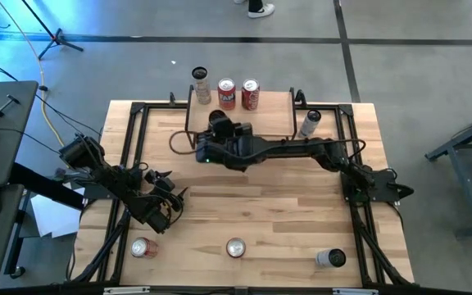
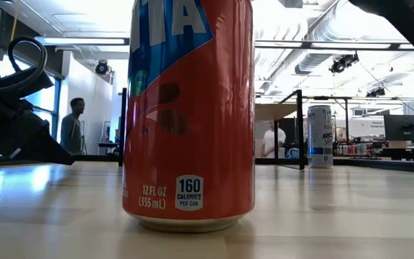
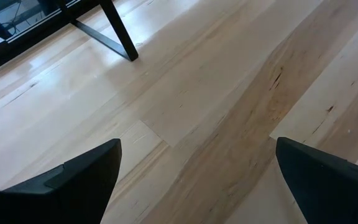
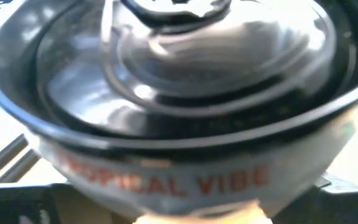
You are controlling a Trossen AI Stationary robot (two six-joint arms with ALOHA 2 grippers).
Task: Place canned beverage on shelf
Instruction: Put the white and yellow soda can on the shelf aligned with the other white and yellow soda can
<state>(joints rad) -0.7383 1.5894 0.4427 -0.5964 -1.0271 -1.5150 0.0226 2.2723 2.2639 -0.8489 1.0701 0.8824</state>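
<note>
My right gripper will release the white can on the shelf [image 1: 197, 117] just before the pale can there.
The shelf [image 1: 273, 115] stands at the table's far middle. A pale can [image 1: 200, 85] and two red cans [image 1: 226, 95] [image 1: 250, 95] stand along its far edge. My right gripper [image 1: 217, 123] reaches from the right over the shelf's near left part. A white can marked "TROPICAL VIBE" [image 4: 185, 93] fills the right wrist view, lid toward the camera, with the gripper shut on it. In the high view the gripper hides this can. My left gripper [image 1: 166, 205] waits open over bare wood [image 3: 197, 112] at the table's left. My right gripper holds the white can close in front of its wrist, at a place below the lettered upper wall [image 4: 166, 180]. The can itself hides the fingers and the place of contact. The can sits about upright, lid [image 4: 179, 56] up, above the shelf.
A pale can [image 1: 310, 123] [image 2: 320, 137] stands on the table right of the shelf. Near the front edge stand or lie a reddish can [image 1: 143, 247], a red can [image 1: 235, 247] [image 2: 189, 115] and a dark-ended can [image 1: 331, 259]. A person [image 2: 70, 126] stands beyond the table.
</note>
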